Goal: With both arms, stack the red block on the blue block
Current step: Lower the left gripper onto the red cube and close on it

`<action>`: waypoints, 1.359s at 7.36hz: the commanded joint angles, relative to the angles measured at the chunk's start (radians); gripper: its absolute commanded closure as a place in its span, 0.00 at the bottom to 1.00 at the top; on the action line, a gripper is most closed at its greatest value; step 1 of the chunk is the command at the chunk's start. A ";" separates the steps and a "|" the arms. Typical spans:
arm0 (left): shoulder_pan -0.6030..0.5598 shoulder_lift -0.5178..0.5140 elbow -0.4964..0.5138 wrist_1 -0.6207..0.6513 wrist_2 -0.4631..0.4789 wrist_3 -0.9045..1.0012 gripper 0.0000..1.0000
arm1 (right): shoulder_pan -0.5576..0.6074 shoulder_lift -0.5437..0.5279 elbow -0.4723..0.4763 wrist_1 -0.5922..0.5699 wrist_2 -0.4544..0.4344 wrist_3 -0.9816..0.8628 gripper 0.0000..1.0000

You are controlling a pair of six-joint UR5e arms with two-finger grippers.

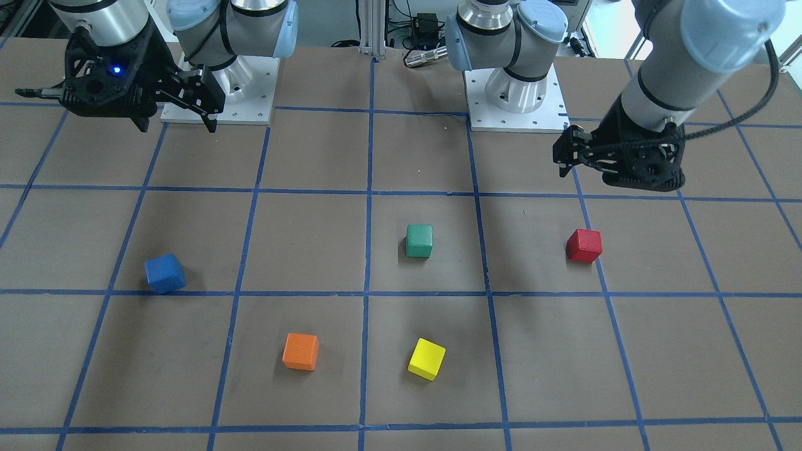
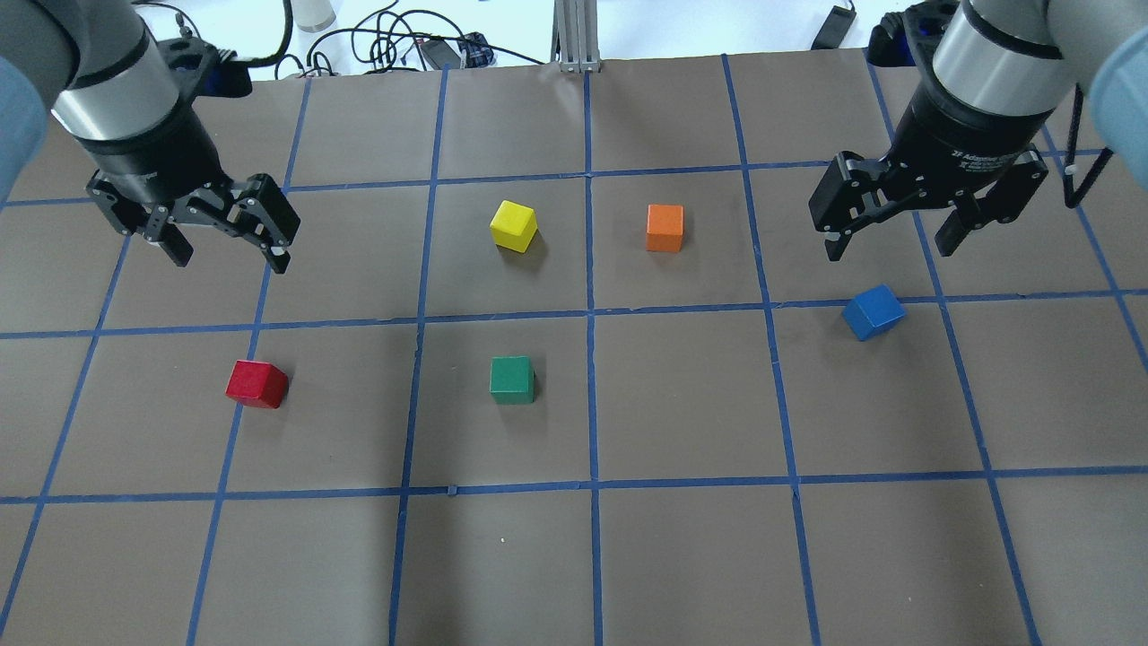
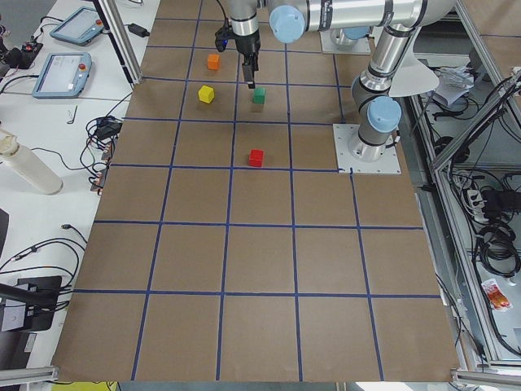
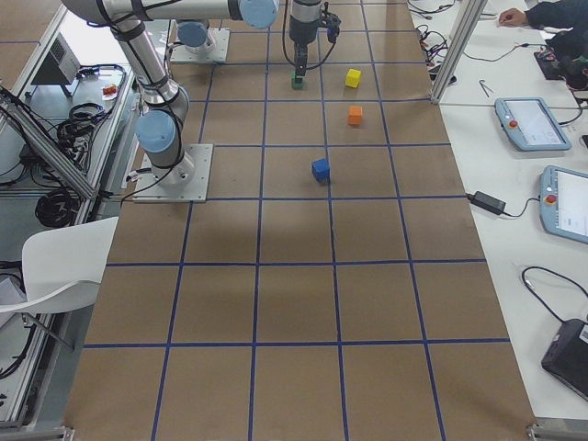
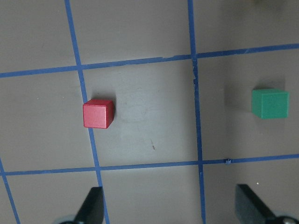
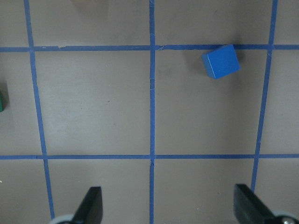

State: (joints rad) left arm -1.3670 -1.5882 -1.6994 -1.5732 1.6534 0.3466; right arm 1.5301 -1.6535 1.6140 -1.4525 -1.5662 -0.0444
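The left gripper needs to go to the red block next and close on its side (image 1: 572,244) (image 5: 110,114) facing the green cube and the opposite side.
The red block (image 2: 256,384) lies on the brown table at the left; it also shows in the front-facing view (image 1: 584,245) and in the left wrist view (image 5: 98,113). My left gripper (image 2: 224,247) hangs open and empty above the table, just beyond the red block; its fingertips (image 5: 93,205) frame bare table. The blue block (image 2: 873,311) lies at the right, turned a little, and shows in the right wrist view (image 6: 221,61). My right gripper (image 2: 892,242) hangs open and empty above the table, just beyond the blue block.
A green cube (image 2: 512,379), a yellow cube (image 2: 514,225) and an orange cube (image 2: 665,228) lie between the two blocks. Both arm bases stand on white plates (image 1: 517,113) at the robot's side. Blue tape lines grid the table.
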 commanded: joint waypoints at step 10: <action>0.229 -0.108 -0.460 0.631 -0.032 0.292 0.00 | -0.001 -0.023 0.004 0.012 0.000 0.014 0.00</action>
State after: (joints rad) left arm -1.1402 -1.6899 -2.1518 -0.9483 1.6318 0.6398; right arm 1.5301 -1.6593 1.6141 -1.4492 -1.5658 -0.0397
